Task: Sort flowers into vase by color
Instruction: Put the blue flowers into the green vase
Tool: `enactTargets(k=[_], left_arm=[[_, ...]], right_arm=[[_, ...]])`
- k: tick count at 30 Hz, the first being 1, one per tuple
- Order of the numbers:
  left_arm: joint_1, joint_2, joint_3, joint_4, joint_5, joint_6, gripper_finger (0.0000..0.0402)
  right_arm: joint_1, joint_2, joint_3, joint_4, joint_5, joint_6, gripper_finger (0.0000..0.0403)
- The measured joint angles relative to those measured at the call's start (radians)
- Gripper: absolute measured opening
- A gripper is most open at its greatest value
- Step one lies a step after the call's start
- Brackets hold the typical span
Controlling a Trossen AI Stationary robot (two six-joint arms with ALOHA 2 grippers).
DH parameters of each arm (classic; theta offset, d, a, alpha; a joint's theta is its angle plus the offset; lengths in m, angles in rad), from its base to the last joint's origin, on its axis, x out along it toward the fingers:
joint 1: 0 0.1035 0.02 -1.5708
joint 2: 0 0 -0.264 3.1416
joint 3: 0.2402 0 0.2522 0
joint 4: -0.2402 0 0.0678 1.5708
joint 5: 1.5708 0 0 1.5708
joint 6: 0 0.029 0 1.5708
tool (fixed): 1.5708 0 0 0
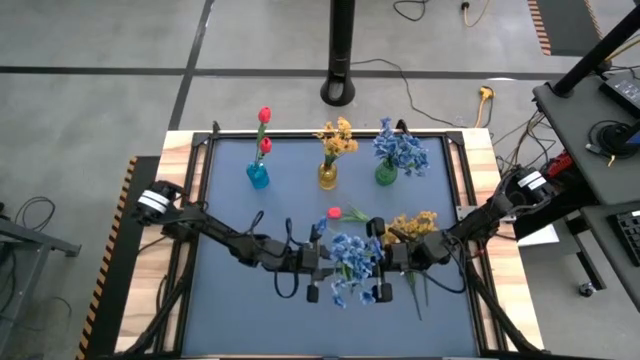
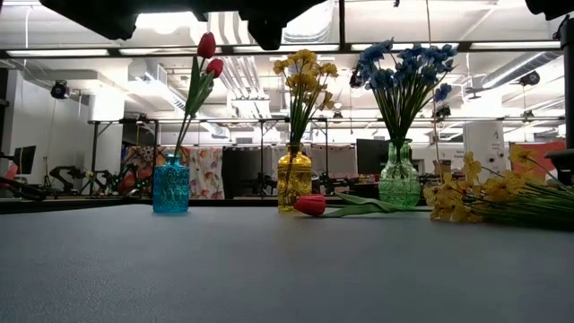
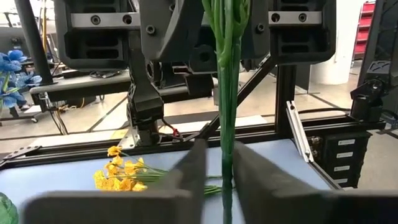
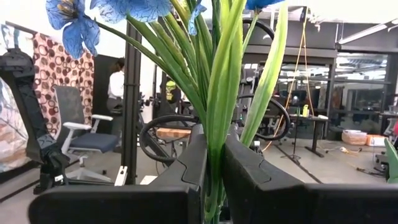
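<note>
The blue sprig's spread leaves are pinched in my right gripper, so it should grip the stem lower, where they join (image 4: 214, 200), while my left gripper holds the sprig still.
A blue-blossomed sprig (image 1: 350, 262) stands upright above the middle of the near table, between my two grippers. My left gripper (image 1: 325, 262) comes from the left and my right gripper (image 1: 380, 262) from the right, and only the right is shut on the sprig's green stem, while the left's fingers are open around it. At the far side a blue vase (image 1: 258, 176) holds red tulips, a yellow vase (image 1: 327, 176) holds yellow blossoms, and a green vase (image 1: 386, 173) holds blue ones. One red tulip (image 1: 337, 212) and a yellow sprig (image 1: 412, 222) lie flat on the mat. The low view shows neither the held sprig nor the fingers. My left gripper (image 3: 219, 155) has the thin bare stem (image 3: 227, 146) between its two open fingers, coming level from the table's left with the fingers across the stem. The stem stands upright and lifted clear of the table. My right gripper (image 4: 214, 140) pinches the leafy part of the stem (image 4: 214, 118) between its two fingers, level from the table's right and across it. Leaves and blue blossoms (image 4: 118, 9) rise above the fingers.
The three vases stand in a row along the far edge of the blue mat (image 1: 240, 310). The loose red tulip (image 2: 311, 205) and yellow sprig (image 2: 489, 196) lie between that row and the grippers. A black frame (image 1: 200, 200) borders the mat.
</note>
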Motion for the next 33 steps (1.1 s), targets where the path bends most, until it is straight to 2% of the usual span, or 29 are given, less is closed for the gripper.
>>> enactTargets(k=[2,6,9,14,18,24,27,33], left_arm=[[0.000,-0.001,0.000,-0.002,0.000,-0.002,0.0012],[0.000,-0.012,-0.001,-0.022,-0.002,-0.003,0.0019],[0.000,-0.034,-0.001,-0.063,-0.017,0.000,0.0009],[0.000,-0.090,-0.002,-0.168,-0.027,0.000,0.0006],[-0.002,-0.137,-0.002,-0.280,-0.082,0.000,0.0006],[-0.002,-0.190,-0.002,-0.383,-0.169,-0.011,0.0006],[0.000,-0.201,-0.003,-0.389,-0.201,-0.009,0.0006],[0.000,-0.202,-0.003,-0.393,-0.202,0.000,0.0006]], right_arm=[[0.000,0.000,0.000,0.000,0.002,0.013,0.0033],[0.002,-0.010,0.000,-0.028,0.004,0.029,0.0038],[0.002,-0.025,0.000,-0.061,0.010,0.058,0.0055],[0.005,-0.059,0.000,-0.139,0.063,0.072,0.0106],[0.009,-0.092,0.000,-0.206,0.097,0.076,0.0153],[0.009,-0.138,0.024,-0.435,0.185,0.146,0.0205],[0.006,-0.133,0.053,-0.506,0.188,0.166,0.0216],[0.000,-0.129,0.096,-0.524,0.245,0.138,0.0219]])
